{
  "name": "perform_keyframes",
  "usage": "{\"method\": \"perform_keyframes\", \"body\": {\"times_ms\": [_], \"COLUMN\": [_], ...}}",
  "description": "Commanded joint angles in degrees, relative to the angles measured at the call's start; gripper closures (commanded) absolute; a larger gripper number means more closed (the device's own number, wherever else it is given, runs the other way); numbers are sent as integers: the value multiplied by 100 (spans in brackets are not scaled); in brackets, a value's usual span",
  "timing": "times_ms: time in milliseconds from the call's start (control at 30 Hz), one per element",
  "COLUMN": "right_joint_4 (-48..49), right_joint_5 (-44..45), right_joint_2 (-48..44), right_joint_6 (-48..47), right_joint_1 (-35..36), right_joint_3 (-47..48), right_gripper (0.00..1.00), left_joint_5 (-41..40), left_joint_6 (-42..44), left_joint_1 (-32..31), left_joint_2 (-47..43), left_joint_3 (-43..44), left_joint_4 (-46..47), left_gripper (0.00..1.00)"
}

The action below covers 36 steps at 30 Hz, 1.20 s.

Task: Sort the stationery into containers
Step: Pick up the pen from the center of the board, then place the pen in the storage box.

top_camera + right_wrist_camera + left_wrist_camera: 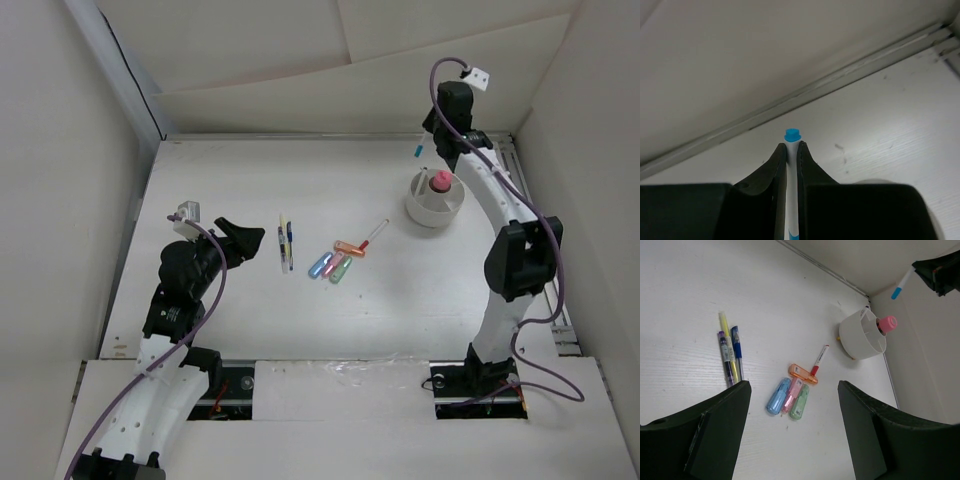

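Note:
Next, my right gripper lets go of the thin white pen inside the white cup [416, 189], where it will rest against the white stick beside the pink piece.
My right gripper [792, 147] is shut on a thin white pen with a blue end [792, 135]. It holds the pen [417, 151] in the air just behind the white cup [412, 203]. A pink rounded piece [440, 181] stands in the cup. My left gripper [792, 390] hangs open and empty over the left of the table. Ahead of it lie the blue [777, 396], pink [793, 394], green [800, 402] and orange [802, 373] markers in a cluster. A red-tipped white pen [820, 358] lies by them. Yellow [727, 337], blue [736, 347] and dark [725, 355] pens lie side by side to the left.
White walls enclose the table on the left, back and right. A metal rail [545, 290] runs along the right edge beside the right arm. The cup stands near the back right corner.

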Motion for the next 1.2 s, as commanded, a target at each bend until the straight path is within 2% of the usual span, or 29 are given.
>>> {"method": "perform_keyframes", "body": {"times_ms": [0, 167, 300, 767, 1167], "right_joint_4": [518, 633, 869, 1336, 1442], "right_joint_5": [1086, 1841, 2071, 2563, 2967], "right_joint_2": [-20, 428, 595, 771, 771], "right_joint_6": [-416, -980, -1279, -1447, -1447], "right_joint_1": [56, 56, 56, 425, 601], "right_joint_3": [144, 574, 636, -339, -638], "right_gripper": [100, 100, 100, 100, 100], "left_joint_5": [6, 6, 6, 6, 6], "left_joint_6": [1, 1, 1, 1, 1], "left_joint_1": [37, 37, 37, 37, 37], "left_joint_2": [-61, -61, -61, -61, -61], "left_joint_3": [-40, -40, -40, -40, -40], "left_joint_4": [261, 261, 261, 261, 261], "left_gripper": [33, 33, 33, 33, 33]}}
